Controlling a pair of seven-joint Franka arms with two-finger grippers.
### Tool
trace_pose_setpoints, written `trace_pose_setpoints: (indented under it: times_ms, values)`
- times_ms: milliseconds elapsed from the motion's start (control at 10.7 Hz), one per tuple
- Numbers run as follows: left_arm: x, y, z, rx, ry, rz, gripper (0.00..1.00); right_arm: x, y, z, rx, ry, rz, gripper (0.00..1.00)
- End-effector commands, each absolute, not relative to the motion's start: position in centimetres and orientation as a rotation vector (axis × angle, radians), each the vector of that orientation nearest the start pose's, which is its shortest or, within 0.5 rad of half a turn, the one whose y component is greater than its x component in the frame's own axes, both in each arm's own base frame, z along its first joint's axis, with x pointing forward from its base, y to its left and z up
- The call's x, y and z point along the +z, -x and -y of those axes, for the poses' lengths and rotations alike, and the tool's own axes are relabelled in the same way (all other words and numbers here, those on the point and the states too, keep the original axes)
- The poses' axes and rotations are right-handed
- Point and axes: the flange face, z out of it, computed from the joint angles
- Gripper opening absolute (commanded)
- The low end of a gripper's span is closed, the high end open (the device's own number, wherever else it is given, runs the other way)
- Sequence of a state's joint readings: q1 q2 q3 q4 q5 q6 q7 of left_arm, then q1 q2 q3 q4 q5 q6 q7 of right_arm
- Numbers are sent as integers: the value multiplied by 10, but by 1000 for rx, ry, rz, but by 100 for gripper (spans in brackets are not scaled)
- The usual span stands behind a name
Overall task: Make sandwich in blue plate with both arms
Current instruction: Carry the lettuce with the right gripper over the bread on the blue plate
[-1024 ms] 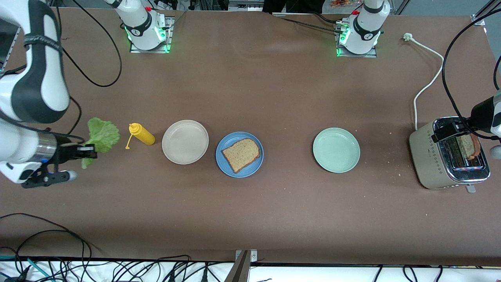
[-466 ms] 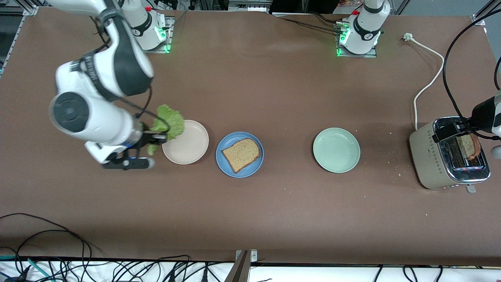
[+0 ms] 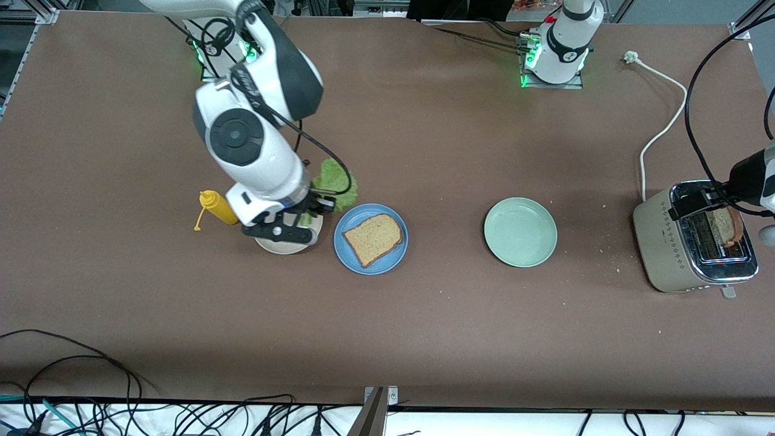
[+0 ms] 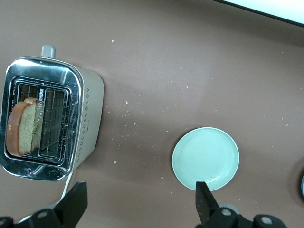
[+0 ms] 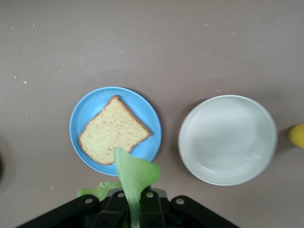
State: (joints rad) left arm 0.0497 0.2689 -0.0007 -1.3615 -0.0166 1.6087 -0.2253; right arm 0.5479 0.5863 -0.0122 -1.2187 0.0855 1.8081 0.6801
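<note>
My right gripper needs to release the green lettuce leaf on top of the brown bread slice [image 3: 375,229] [image 5: 112,142] on the blue plate.
The blue plate [image 3: 387,257] sits mid-table with one brown bread slice [image 3: 373,238] on it; both show in the right wrist view, plate [image 5: 85,118] and slice [image 5: 111,130]. My right gripper [image 3: 318,204] is shut on a green lettuce leaf [image 3: 334,179] and holds it up over the gap between the beige plate and the blue plate; the leaf [image 5: 134,178] hangs from the jaws. My left gripper [image 3: 696,201] is open over the toaster [image 3: 663,242], above a second bread slice [image 3: 723,226] standing in a slot [image 4: 26,126].
A beige plate [image 3: 280,245] lies beside the blue plate, partly under the right arm. A yellow mustard bottle [image 3: 218,206] lies toward the right arm's end. A pale green plate [image 3: 519,231] lies between the blue plate and the toaster. A white cord [image 3: 660,130] trails from the toaster.
My right arm has swung from the right arm's end of the table toward the blue plate, carrying the lettuce over the mustard bottle and beige plate. The left arm has not moved.
</note>
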Motion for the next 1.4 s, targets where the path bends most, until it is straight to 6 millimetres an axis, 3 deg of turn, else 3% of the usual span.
trace_pose_setpoints:
  times_ms: [0,186,466,931,1304]
  values:
    - [568,-633,-33,44,3102,399,100,379,-624,-417,-5,3026,-369,0]
    - [566,-633,-37,49,3101,406,100,352,-613,-447,-41,3016,-401,0]
    - [566,-633,-43,49,3108,361,100,320,-617,-455,-86,3000,-402,0]
    - [565,-633,-43,52,3108,361,100,289,-611,-454,-180,3111,-293,0]
    - [563,-633,-43,57,3107,361,100,251,-597,-465,-176,3154,-227,0]
